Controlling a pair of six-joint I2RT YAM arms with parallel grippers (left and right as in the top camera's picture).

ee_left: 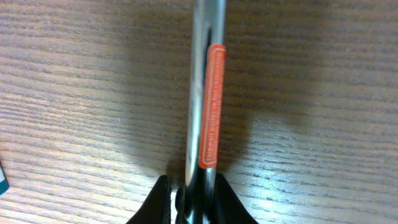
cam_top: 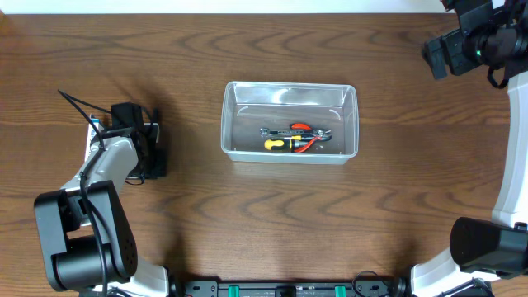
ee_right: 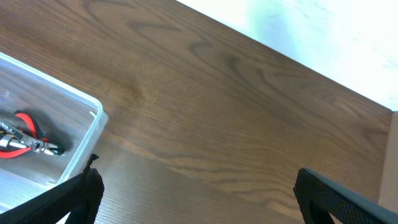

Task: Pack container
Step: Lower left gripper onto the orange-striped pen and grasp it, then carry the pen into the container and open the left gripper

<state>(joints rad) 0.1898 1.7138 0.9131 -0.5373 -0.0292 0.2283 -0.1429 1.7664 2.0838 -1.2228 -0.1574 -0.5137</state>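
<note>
Next, my left gripper lets go of the shiny metal tool in the clear plastic container [cam_top: 295, 122], just behind the metal wrench.
The clear plastic container [cam_top: 289, 92] stands mid-table. Inside it lie a metal wrench [cam_top: 280, 131], a yellow-and-black screwdriver [cam_top: 276, 144] and red-handled pliers [cam_top: 309, 137]. My left gripper [cam_top: 153, 158] is low over the table, left of the container. In the left wrist view it [ee_left: 191, 186] is shut on a shiny metal tool with an orange-red label [ee_left: 210, 93]. My right gripper [cam_top: 437, 56] is raised at the far right, open and empty [ee_right: 196, 186]. In its view the container's corner [ee_right: 93, 118] and the pliers [ee_right: 28, 127] show at the left.
A small blue-and-white thing [cam_top: 96, 124] lies beside my left wrist; a teal edge [ee_left: 2, 180] shows in the left wrist view. The table's far edge [ee_right: 280, 50] runs behind my right gripper.
</note>
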